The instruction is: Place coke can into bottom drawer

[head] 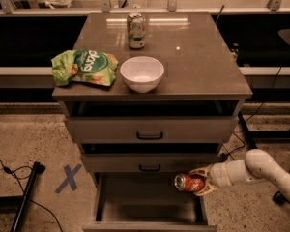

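Observation:
Next, my gripper lets go of the coke can on the grey bottom of the bottom drawer, close to the drawer's side (183,198) that is beside my arm.
The coke can (188,182), red with a silver end facing left, lies on its side in my gripper (199,181). The gripper is shut on the coke can and holds it over the right side of the open bottom drawer (150,202), just below the middle drawer's front. The white arm reaches in from the lower right. The bottom drawer is pulled out and its grey floor shows nothing in it.
On the cabinet top stand a green-and-silver can (136,30), a white bowl (142,73) and a green chip bag (84,67). The two upper drawers (150,129) with black handles sit slightly out. A blue X (68,178) and a black cable mark the floor at left.

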`<state>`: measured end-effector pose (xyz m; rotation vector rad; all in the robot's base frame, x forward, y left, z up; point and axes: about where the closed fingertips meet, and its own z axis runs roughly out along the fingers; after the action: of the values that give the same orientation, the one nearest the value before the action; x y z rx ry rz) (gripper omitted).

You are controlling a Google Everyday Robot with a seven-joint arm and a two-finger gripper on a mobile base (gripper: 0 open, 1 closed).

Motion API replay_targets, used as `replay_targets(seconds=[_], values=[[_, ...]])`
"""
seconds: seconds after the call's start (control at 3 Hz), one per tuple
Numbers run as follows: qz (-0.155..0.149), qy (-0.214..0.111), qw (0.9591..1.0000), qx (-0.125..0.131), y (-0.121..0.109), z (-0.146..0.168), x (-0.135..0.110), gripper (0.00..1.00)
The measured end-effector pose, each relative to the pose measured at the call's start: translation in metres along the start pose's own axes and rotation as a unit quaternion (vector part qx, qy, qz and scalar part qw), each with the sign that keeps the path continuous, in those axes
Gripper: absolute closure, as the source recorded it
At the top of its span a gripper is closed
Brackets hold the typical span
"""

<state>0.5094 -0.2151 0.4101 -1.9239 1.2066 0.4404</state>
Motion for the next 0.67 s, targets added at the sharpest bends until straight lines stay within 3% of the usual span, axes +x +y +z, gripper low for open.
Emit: replay_targets(seconds=[0.33, 0.67], values=[[0.018, 0.066, 0.9958, -0.061, 0.038, 0.043, 0.037, 1.00], [0.034, 0.141, 0.9858, -0.085, 0.061, 0.067, 0.080, 1.00]])
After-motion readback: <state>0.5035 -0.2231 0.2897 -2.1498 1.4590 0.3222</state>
